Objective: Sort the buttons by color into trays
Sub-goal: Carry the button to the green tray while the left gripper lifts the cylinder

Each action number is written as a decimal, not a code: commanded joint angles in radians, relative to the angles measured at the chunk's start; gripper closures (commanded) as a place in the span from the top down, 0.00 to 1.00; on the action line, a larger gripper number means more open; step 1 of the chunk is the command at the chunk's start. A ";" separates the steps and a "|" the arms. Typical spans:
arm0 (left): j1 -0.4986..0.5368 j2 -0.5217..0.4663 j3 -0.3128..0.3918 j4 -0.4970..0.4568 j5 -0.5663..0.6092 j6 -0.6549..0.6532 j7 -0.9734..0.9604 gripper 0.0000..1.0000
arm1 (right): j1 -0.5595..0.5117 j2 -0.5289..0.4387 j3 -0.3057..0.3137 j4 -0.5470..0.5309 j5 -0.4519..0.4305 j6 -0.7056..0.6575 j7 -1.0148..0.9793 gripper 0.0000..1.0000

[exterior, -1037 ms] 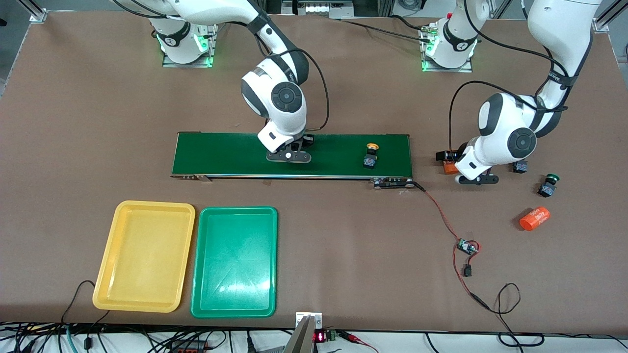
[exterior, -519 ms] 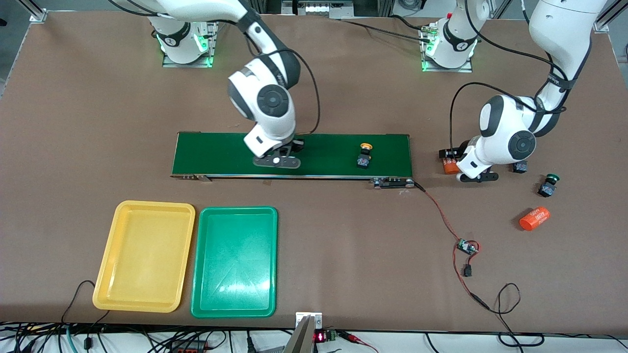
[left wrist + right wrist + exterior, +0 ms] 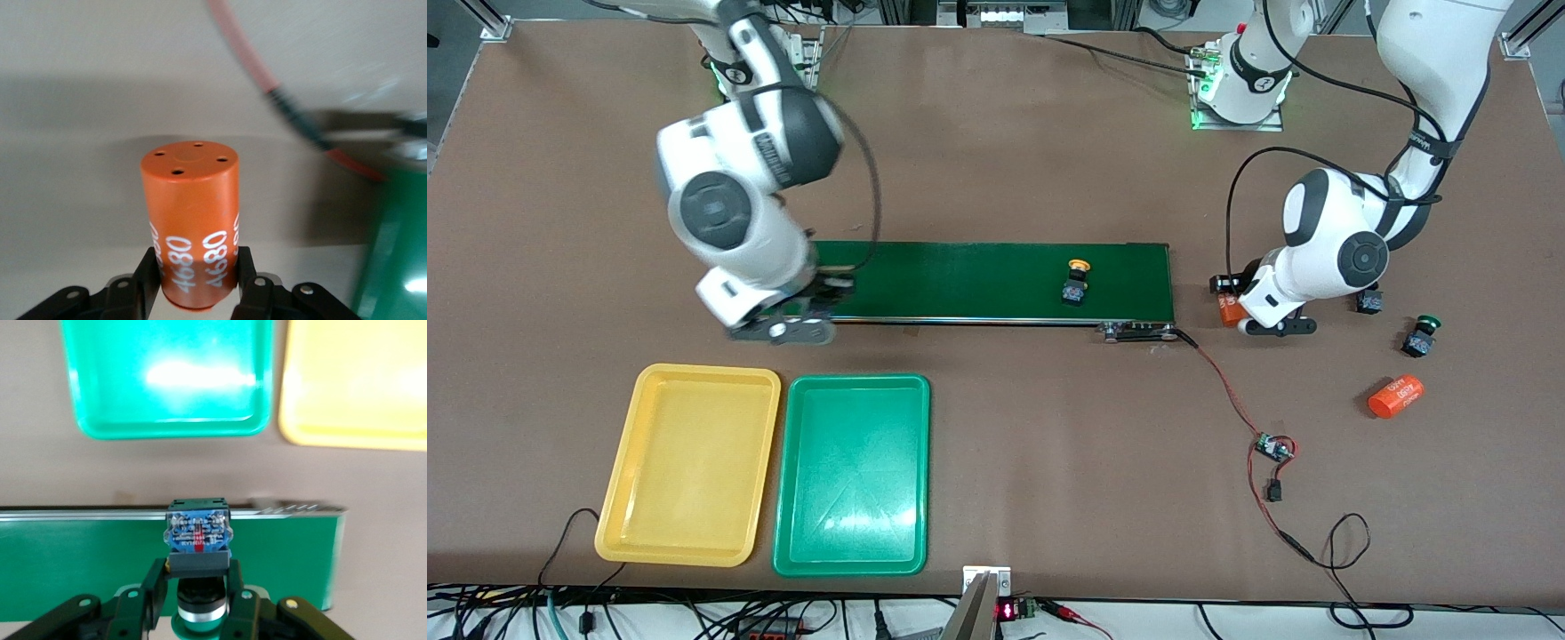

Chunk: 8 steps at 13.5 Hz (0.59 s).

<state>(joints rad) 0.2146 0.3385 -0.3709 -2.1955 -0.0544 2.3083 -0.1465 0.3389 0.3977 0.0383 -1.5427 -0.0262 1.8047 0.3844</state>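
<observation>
Next, my right gripper lets go of the green-capped button in the green tray's corner [image 3: 808, 428] [image 3: 236, 379] nearest the belt and yellow tray.
My right gripper [image 3: 783, 331] [image 3: 198, 587] is shut on a green-capped button [image 3: 198, 540], cap toward the wrist. It hangs over the conveyor belt's [image 3: 978, 280] edge at the right arm's end, above the strip before the yellow tray [image 3: 618, 471] and green tray [image 3: 852, 498]. Both trays show in the right wrist view, green [image 3: 167, 400] and yellow [image 3: 353, 393]. A yellow-capped button [image 3: 1077, 283] rides on the belt. My left gripper [image 3: 1276, 327] [image 3: 195, 273] is shut on an orange cylinder [image 3: 190, 200] [image 3: 1230, 308] beside the belt's other end. A green-capped button [image 3: 1422, 336] lies on the table; another button [image 3: 1369, 303] is partly hidden by the left arm.
A second orange cylinder [image 3: 1396, 396] lies nearer the front camera than the loose buttons. A red wire [image 3: 1227, 391] runs from the belt's motor end to a small circuit board [image 3: 1272, 447]. Cables line the table's front edge.
My right arm lifted from the belt's middle and swung toward the trays with the green button. The yellow button rode along the belt toward the right arm's end. My left gripper shifted slightly toward the belt.
</observation>
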 commanded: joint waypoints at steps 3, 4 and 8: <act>-0.095 -0.098 -0.033 0.155 -0.001 -0.193 0.249 0.00 | -0.205 0.042 0.014 0.038 -0.008 -0.013 -0.211 0.00; -0.122 -0.102 -0.033 0.163 -0.002 -0.205 0.293 0.00 | -0.233 0.067 0.015 0.052 -0.006 -0.011 -0.244 0.00; -0.176 -0.099 -0.106 0.148 -0.002 -0.240 0.376 0.03 | -0.230 0.145 0.021 0.110 0.005 0.063 -0.233 0.00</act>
<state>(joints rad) 0.0497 0.2401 -0.4451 -2.0410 -0.0535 2.0878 0.1619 0.0982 0.4879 0.0421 -1.4956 -0.0247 1.8387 0.1435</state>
